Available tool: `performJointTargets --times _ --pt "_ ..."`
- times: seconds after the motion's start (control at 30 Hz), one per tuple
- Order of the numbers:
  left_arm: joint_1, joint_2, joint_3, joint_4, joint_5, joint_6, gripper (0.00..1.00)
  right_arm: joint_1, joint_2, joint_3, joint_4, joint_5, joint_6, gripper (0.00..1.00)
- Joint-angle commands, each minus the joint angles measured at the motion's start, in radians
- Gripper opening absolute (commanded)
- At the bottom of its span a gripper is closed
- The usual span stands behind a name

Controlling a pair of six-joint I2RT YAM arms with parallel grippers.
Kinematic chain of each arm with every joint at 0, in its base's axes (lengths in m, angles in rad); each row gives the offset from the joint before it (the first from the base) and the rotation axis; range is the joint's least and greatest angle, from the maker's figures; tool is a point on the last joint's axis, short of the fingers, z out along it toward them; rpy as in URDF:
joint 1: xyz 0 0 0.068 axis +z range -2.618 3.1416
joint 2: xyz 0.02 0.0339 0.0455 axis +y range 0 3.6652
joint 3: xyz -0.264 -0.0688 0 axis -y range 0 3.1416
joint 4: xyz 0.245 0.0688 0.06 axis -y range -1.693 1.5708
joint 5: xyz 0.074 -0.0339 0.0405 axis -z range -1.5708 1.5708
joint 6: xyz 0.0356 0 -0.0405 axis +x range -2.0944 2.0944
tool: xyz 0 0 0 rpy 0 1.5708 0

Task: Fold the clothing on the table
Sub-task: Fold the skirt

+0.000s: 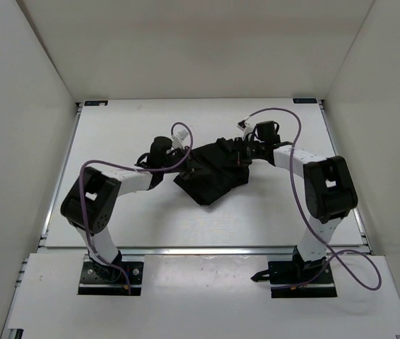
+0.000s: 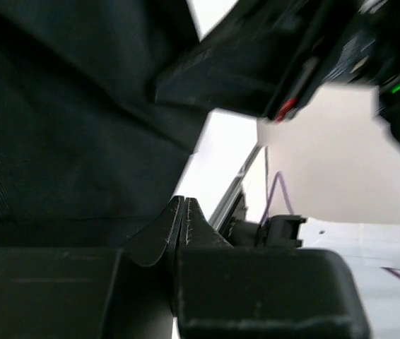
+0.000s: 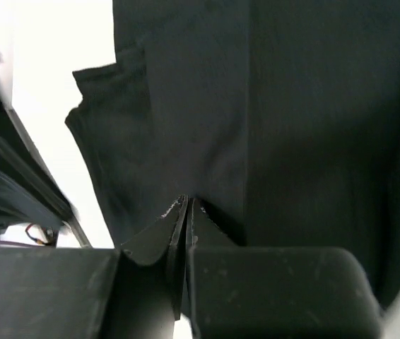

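My left gripper is to press down on the clothing [image 1: 178, 169] next with its closed, empty fingers. The black cloth still has creases that need flattening.
The black clothing [image 1: 210, 176] lies bunched in the middle of the white table [image 1: 256, 219], between my two grippers. My left gripper [image 1: 188, 164] meets its left side. In the left wrist view the left gripper [image 2: 182, 201] has its jaws pressed together, with the clothing [image 2: 59, 141] hanging right at the tips. My right gripper [image 1: 241, 157] reaches the garment's upper right edge. In the right wrist view the right gripper [image 3: 188, 201] is shut, its tips buried in a crease of the clothing [image 3: 292, 127].
White walls stand around the table on three sides, and metal rails [image 1: 59, 191] run along its edges. Purple cables [image 1: 295, 176] loop over both arms. The right arm's black wrist [image 2: 341, 49] shows close by in the left wrist view.
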Motion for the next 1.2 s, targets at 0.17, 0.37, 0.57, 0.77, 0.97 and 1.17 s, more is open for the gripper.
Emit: performJointTargets --times 0.17,0.37,0.57,0.77,0.97,1.17 --pt "-0.027 0.133 0.101 -0.161 0.025 0.122 0.0 0.003 0.181 0.102 0.075 -0.1 -0.019 0.0" --pt "0.004 0.173 0.087 -0.299 -0.056 0.195 0.0 -0.013 0.216 0.047 0.174 -0.103 0.01 0.0" --pt "0.042 0.173 0.047 -0.325 -0.081 0.227 0.0 -0.037 0.229 -0.005 0.213 -0.111 0.021 0.0" --pt "0.055 0.138 0.116 -0.423 -0.063 0.272 0.0 -0.057 0.152 0.004 0.176 -0.104 0.03 0.0" --pt "0.029 -0.012 0.236 -0.543 -0.083 0.333 0.0 -0.057 -0.015 0.059 0.243 -0.143 0.136 0.0" --pt "0.001 -0.11 0.201 -0.352 -0.018 0.239 0.0 -0.048 -0.132 -0.025 0.213 -0.123 0.133 0.0"
